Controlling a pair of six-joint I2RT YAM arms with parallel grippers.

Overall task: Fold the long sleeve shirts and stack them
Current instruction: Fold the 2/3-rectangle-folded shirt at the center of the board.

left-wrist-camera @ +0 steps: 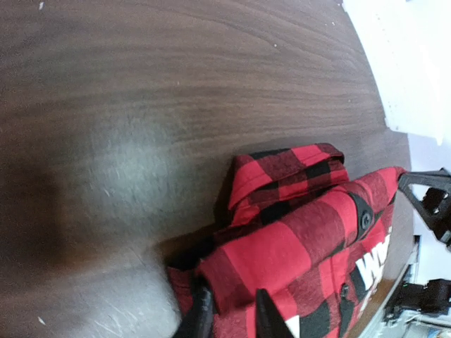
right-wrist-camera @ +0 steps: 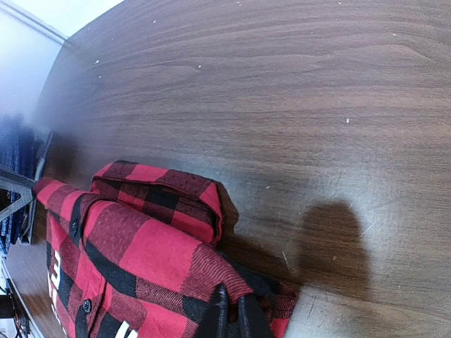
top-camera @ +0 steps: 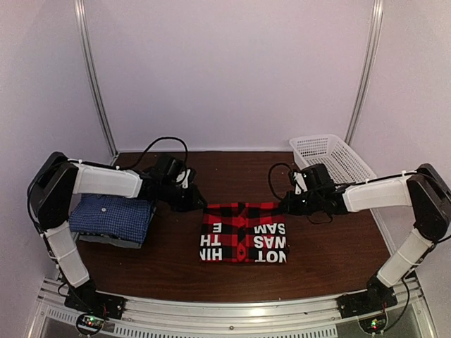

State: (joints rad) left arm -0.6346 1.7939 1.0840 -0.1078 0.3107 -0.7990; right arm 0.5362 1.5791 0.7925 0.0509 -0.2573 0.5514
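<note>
The under layer pokes past the plaid shirt's raised far edge, so my left gripper will regrip, straighten that edge (left-wrist-camera: pixel 246 262), then take the shirt's side.
The red-and-black plaid shirt (top-camera: pixel 243 232) lies folded into a rectangle mid-table, white lettering showing on its near half. My left gripper (top-camera: pixel 197 204) is at its far left corner; in the left wrist view (left-wrist-camera: pixel 232 317) the fingers are closed on a fold of the plaid cloth (left-wrist-camera: pixel 296 232). My right gripper (top-camera: pixel 285 205) is at the far right corner; in the right wrist view (right-wrist-camera: pixel 231 320) it pinches the plaid edge (right-wrist-camera: pixel 155 246). The blue fine-checked shirt (top-camera: pixel 113 217) lies folded at the left on top of the grey shirt (top-camera: pixel 120 241).
A white mesh basket (top-camera: pixel 331 156) stands at the back right, just behind my right arm. Bare wooden table (top-camera: pixel 239 176) lies beyond the plaid shirt. The metal rail (top-camera: pixel 232 313) runs along the near edge.
</note>
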